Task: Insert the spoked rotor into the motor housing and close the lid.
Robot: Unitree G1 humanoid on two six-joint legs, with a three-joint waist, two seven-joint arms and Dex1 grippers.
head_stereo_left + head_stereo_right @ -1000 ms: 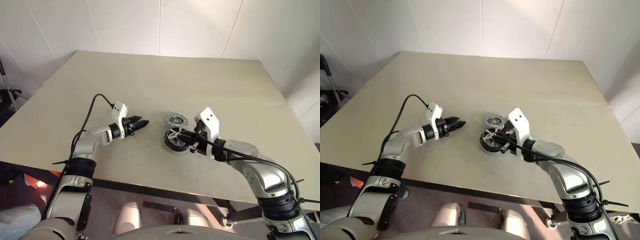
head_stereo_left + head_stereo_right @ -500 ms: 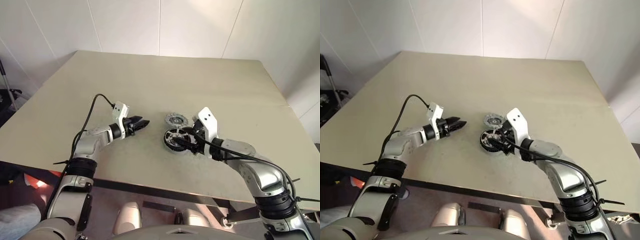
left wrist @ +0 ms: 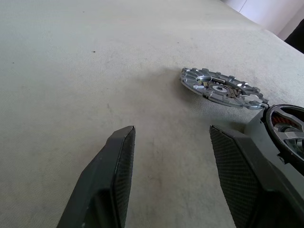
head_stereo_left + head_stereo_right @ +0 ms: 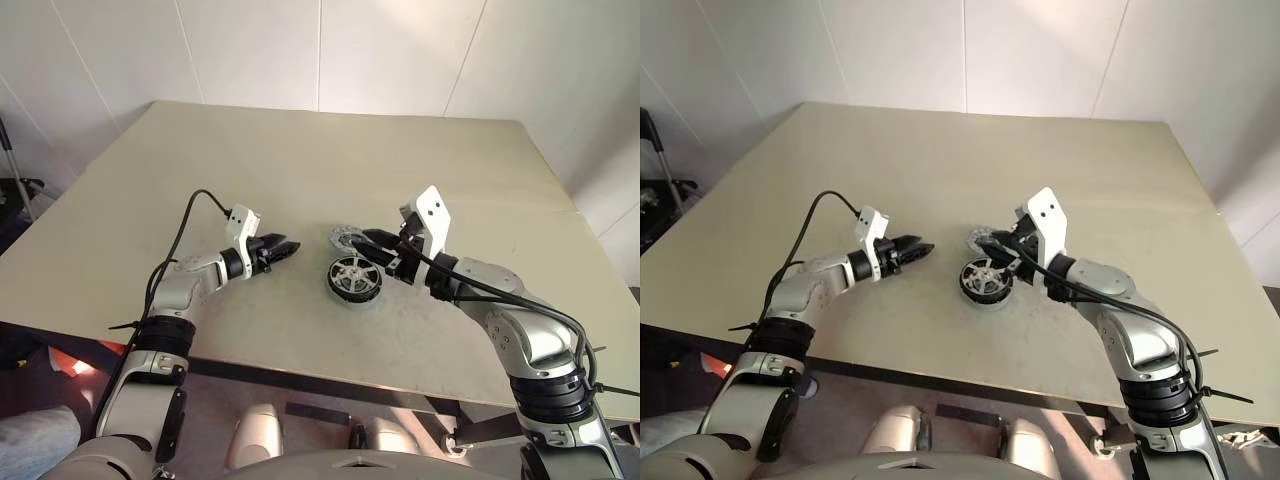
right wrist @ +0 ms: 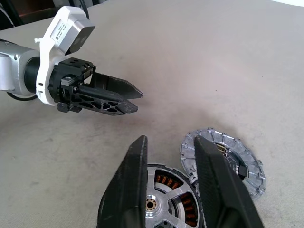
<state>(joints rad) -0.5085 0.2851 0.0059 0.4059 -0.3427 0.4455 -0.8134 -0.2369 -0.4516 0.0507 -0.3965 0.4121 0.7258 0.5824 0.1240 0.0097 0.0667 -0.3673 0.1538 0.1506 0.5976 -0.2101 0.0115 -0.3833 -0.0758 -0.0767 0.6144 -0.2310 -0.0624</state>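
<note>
The spoked rotor's black rim sits higher than the motor housing's edge, so the robot's right gripper needs to lift the spoked rotor by a spoke (image 4: 366, 274) and seat it again.
The motor housing (image 4: 354, 278) lies on the table with the spoked rotor (image 5: 159, 202) flat inside it, pale spokes over copper windings. Just beyond it lies the ribbed grey lid (image 4: 349, 238), also the lid (image 5: 223, 160) in the right wrist view. My right gripper (image 4: 370, 240) hovers above the housing and lid; its fingers (image 5: 137, 161) stand slightly apart, holding nothing. My left gripper (image 4: 284, 245) hangs low over the table to the left of the parts, open and empty, with its fingers (image 3: 114, 161) pointing towards the lid (image 3: 219, 87).
The parts lie on a wide beige table (image 4: 300, 160) near its front edge. White walls stand behind the table. A black cable (image 4: 180, 225) loops along my left arm.
My right gripper has let go of the rotor, which stays in the housing, and has risen off it towards the lid. The left arm has not moved.
</note>
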